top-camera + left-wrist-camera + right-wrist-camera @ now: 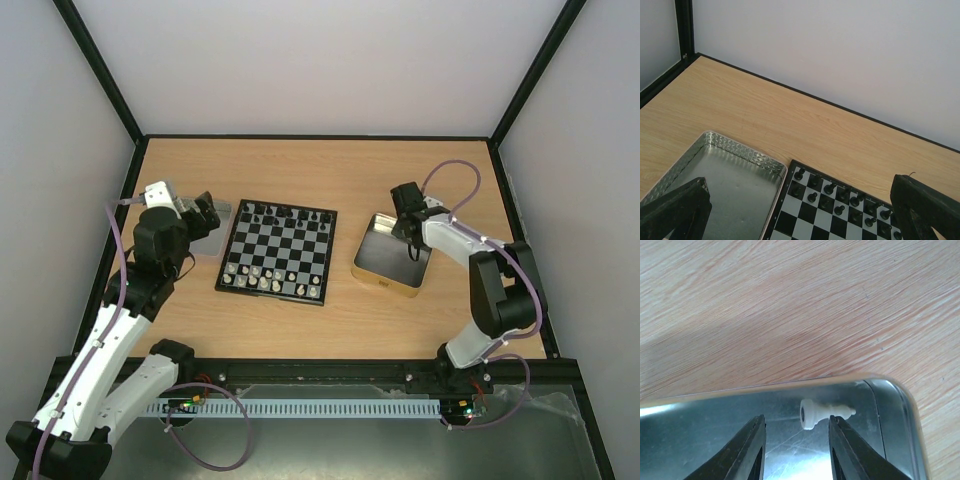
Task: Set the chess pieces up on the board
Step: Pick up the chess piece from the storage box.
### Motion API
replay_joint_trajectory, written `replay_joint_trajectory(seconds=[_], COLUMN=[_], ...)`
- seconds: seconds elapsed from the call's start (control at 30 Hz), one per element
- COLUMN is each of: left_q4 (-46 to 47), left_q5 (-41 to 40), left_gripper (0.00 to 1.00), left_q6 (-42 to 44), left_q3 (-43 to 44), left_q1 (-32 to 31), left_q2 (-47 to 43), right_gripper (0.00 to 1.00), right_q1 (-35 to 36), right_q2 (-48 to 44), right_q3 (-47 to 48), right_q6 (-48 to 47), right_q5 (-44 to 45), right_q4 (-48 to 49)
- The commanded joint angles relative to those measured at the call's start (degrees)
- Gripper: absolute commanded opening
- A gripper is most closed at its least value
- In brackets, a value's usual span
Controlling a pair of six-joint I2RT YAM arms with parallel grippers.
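The white chess piece's narrow end lies past one finger, so next my right gripper grips it near its wide base (809, 414) before lifting it out.
The board (282, 250) lies at mid-table, with black pieces on its far rows and several white chess pieces (262, 277) on its near rows. My right gripper (408, 228) hangs open over the far corner of the gold-sided tin (385, 283). In the right wrist view one white chess piece (824, 413) lies on its side on the tin floor (700, 440), just beyond my open right gripper (796, 424) and close to its right finger, not gripped. My left gripper (205, 213) is open and empty above the grey metal tray (207, 245).
In the left wrist view the tray's rim (740, 152) touches the board's far left corner (795, 167), where black pieces (830, 189) stand in two rows. A black frame and white walls enclose the table. Bare wood lies behind the board.
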Motion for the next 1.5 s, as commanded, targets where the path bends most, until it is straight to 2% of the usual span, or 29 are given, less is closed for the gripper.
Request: replay_joint_trajectory(seconds=[0.0, 0.3, 0.57, 0.73, 0.83, 1.07, 1.33, 1.47], left_q4=[1.68, 1.77, 1.77, 1.77, 1.85, 2.03, 2.07, 2.17], left_q5=[0.25, 0.43, 0.5, 0.52, 0.59, 0.77, 0.95, 1.13], left_gripper=[0.99, 0.99, 0.99, 0.99, 0.99, 0.99, 0.99, 0.99], left_q6=[0.68, 0.79, 0.77, 0.77, 0.77, 0.77, 0.77, 0.68], left_q3=[-0.53, -0.73, -0.69, -0.71, -0.71, -0.73, -0.73, -0.67], left_q1=[0.44, 0.41, 0.4, 0.44, 0.44, 0.36, 0.45, 0.43], left_q2=[0.1, 0.06, -0.01, 0.01, 0.13, 0.27, 0.43, 0.45], right_gripper=[0.33, 0.33, 0.16, 0.12, 0.14, 0.31, 0.34, 0.29], right_q1=[-1.48, -4.25, -4.24, -4.27, -4.24, -4.24, -4.29, -4.25], right_q2=[2.06, 5.15, 5.74, 5.13, 4.93, 5.11, 4.18, 4.06], right_q3=[-1.09, -2.11, -3.5, -3.49, -3.36, -2.73, -3.48, -3.71], right_q6=[-6.04, -7.97, -8.27, -9.18, -9.49, -12.58, -13.21, -13.34], right_q5=[0.63, -1.8, -5.9, -8.18, -10.0, -10.55, -13.87, -11.97], right_q4=[4.38, 6.87, 8.69, 7.63, 6.07, 2.94, 0.49, -0.28])
